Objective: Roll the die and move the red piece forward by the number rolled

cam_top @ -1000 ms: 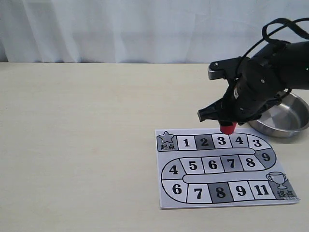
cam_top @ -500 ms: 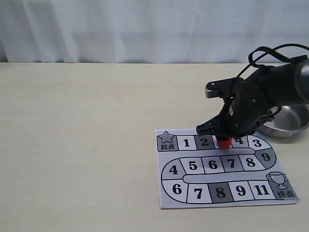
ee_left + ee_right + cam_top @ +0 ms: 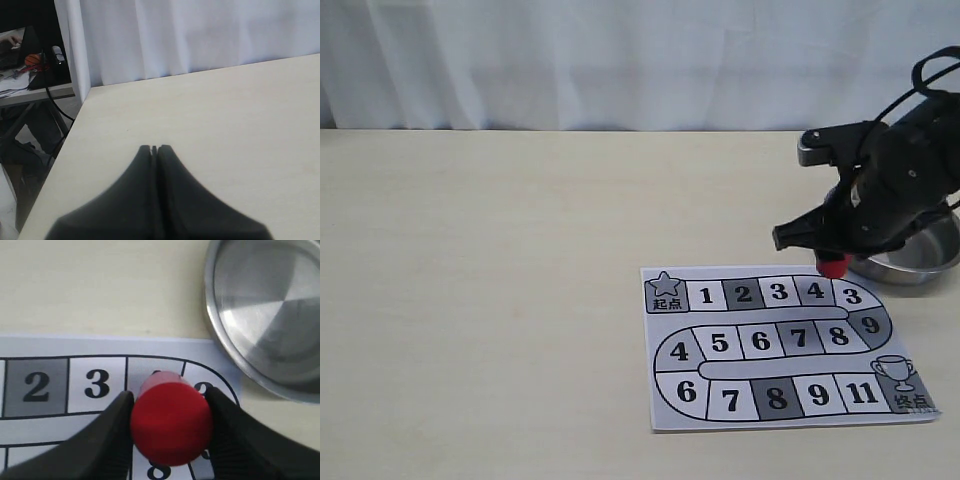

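Note:
The red piece will go down from my right gripper on the top row square just before the curved corner square [image 3: 817, 297] [image 3: 155, 390].
My right gripper [image 3: 832, 260] is shut on the red piece [image 3: 834, 267], a bright red cylinder that hangs just above the top right bend of the paper game board [image 3: 720, 395]. In the right wrist view the red piece [image 3: 171, 422] sits upright between the black fingers [image 3: 107, 440] of the right gripper [image 3: 171, 426], over the board [image 3: 30, 346] past the square marked 3. The left gripper [image 3: 155, 148] is shut on nothing over bare table, and it is out of the exterior view. No die shows in any view.
A shallow steel bowl [image 3: 920, 262] stands just behind and right of the board, close to the right arm. The part of the bowl [image 3: 270, 315] that shows in the right wrist view holds nothing. The table's left edge [image 3: 60, 165] lies near the left gripper.
The right gripper dipped with the red piece to the board's top row near the 3, then rose and moved right to the board's upper right corner.

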Tool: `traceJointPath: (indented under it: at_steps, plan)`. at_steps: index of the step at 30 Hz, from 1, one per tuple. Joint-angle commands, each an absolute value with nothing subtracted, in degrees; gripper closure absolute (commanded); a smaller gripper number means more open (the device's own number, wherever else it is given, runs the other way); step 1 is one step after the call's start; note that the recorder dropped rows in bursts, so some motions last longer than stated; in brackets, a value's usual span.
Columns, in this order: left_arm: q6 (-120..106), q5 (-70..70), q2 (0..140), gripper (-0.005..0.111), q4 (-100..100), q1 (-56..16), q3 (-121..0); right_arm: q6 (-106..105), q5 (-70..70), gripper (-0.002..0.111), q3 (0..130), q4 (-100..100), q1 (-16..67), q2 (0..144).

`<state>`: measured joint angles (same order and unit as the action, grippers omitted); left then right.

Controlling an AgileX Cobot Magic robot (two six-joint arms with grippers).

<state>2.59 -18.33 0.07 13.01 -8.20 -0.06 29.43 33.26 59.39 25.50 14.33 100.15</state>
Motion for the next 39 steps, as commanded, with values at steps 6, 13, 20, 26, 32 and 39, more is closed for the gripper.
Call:
traceJointPath:
  at_steps: [6,13,20,26,32,39]
  plan:
    - [2.9,-18.3,0.0,0.107,13.1,-8.7,0.0,29.5,22.9,0.104,55.8,24.5,11.5,106.6]
    - [2.9,-18.3,0.0,0.107,13.1,-8.7,0.0,29.5,22.6,0.104,55.8,24.0,11.5,107.3]
    - [2.9,-18.3,0.0,0.107,13.1,-8.7,0.0,29.5,22.6,0.087,55.8,24.0,11.5,107.3]
    - [2.9,-18.3,0.0,0.107,13.1,-8.7,0.0,29.5,22.3,0.023,55.8,24.6,11.5,104.4]
    - [2.9,-18.3,0.0,0.107,13.1,-8.7,0.0,29.8,22.5,0.022,55.8,24.9,11.5,96.8]
    - [2.9,-18.3,0.0,0.107,13.1,-8.7,0.0,29.1,28.1,0.056,55.8,27.1,11.5,91.1]
